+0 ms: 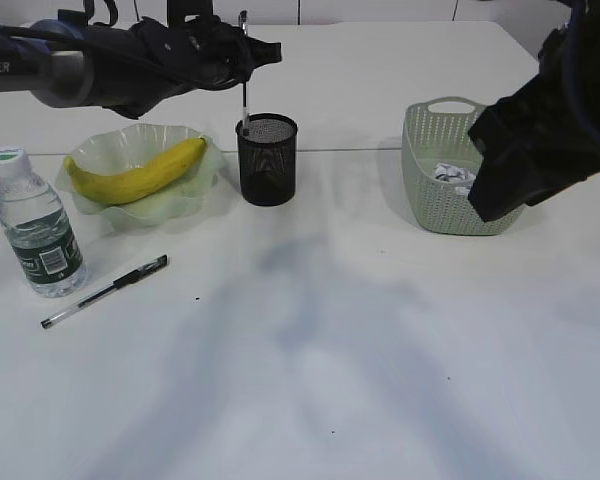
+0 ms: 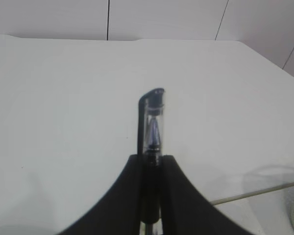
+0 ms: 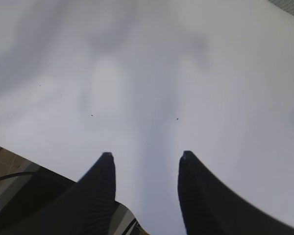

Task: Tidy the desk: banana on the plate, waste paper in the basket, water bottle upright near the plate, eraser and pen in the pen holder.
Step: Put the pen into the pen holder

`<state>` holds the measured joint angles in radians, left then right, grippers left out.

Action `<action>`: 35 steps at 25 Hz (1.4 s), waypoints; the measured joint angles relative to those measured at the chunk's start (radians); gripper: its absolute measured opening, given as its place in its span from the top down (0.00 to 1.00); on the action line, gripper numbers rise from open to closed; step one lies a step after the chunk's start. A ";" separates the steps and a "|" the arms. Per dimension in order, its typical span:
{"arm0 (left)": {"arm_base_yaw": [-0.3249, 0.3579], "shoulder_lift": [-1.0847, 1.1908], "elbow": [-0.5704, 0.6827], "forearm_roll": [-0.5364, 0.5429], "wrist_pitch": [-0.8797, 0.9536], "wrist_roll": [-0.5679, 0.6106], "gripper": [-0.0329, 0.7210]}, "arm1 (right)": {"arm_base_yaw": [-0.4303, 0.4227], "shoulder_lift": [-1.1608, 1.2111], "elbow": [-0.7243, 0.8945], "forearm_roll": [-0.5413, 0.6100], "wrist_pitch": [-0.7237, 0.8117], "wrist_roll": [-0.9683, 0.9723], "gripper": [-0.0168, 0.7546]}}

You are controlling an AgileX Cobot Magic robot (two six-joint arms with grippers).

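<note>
The robot's left gripper should release the pen inside the black mesh pen holder (image 1: 283,145), leaning on the holder's rim on the side toward the basket.
My left gripper (image 1: 246,52) is shut on a pen (image 1: 245,100) and holds it upright over the black mesh pen holder (image 1: 268,165); the pen's lower end is at the holder's rim. The left wrist view shows the pen (image 2: 153,122) clamped between the fingers of that gripper (image 2: 152,159). A second pen (image 1: 105,291) lies on the desk (image 1: 330,350) at the front left. The banana (image 1: 140,176) lies in the plate (image 1: 175,208). The water bottle (image 1: 38,235) stands upright left of the plate. Waste paper (image 1: 450,175) lies in the basket (image 1: 430,200). My right gripper (image 3: 146,155) is open and holds nothing. The eraser is not in view.
My right arm (image 1: 540,130) hangs in front of the basket's right side and hides part of it. Under the right gripper there is only bare white tabletop. A seam (image 2: 255,193) runs across the desk behind the holder.
</note>
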<state>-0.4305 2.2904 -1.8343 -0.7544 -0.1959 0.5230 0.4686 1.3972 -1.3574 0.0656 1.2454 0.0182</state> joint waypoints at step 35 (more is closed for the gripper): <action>0.000 0.050 0.000 0.237 -0.048 -0.230 0.90 | 0.000 0.000 0.000 0.000 0.000 -0.004 0.56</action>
<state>-0.4305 2.3402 -1.8343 -0.5172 -0.2436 0.2935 0.4686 1.3972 -1.3574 0.0656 1.2454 0.0142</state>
